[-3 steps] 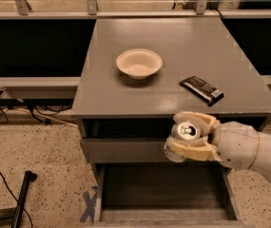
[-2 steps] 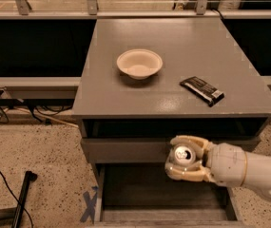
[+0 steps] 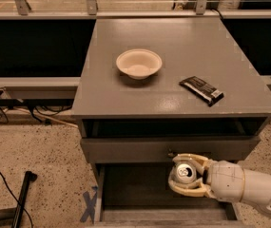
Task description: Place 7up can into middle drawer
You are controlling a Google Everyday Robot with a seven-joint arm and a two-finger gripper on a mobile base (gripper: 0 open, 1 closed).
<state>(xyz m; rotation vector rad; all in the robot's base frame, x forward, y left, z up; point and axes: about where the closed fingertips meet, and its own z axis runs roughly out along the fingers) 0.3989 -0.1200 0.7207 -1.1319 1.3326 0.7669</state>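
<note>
My gripper should release the 7up can on the open middle drawer's dark bottom [image 3: 190, 194], setting it toward the front, near the side where my arm is.
The 7up can [image 3: 185, 173] shows its shiny silver top with pull-tab. My gripper [image 3: 174, 174] is shut on the can, its cream fingers [image 3: 190, 158] curving around the can's sides. It reaches in from the lower right. It holds the can upright over the right part of the open middle drawer [image 3: 134, 188], a deep grey tray with a dark floor pulled out under the cabinet. The can sits just below the grey drawer front with a small knob [image 3: 171, 153]. I cannot tell whether the can touches the drawer floor.
A cream bowl [image 3: 139, 63] and a dark snack bar [image 3: 201, 90] lie on the grey cabinet top [image 3: 173, 42]. An open slot [image 3: 163, 127] gapes under the top. A black pole [image 3: 22, 196] and cables lie on the speckled floor at left.
My gripper has moved down with the can, from level with the closed drawer front to low over the open drawer. The bowl and the bar have not moved.
</note>
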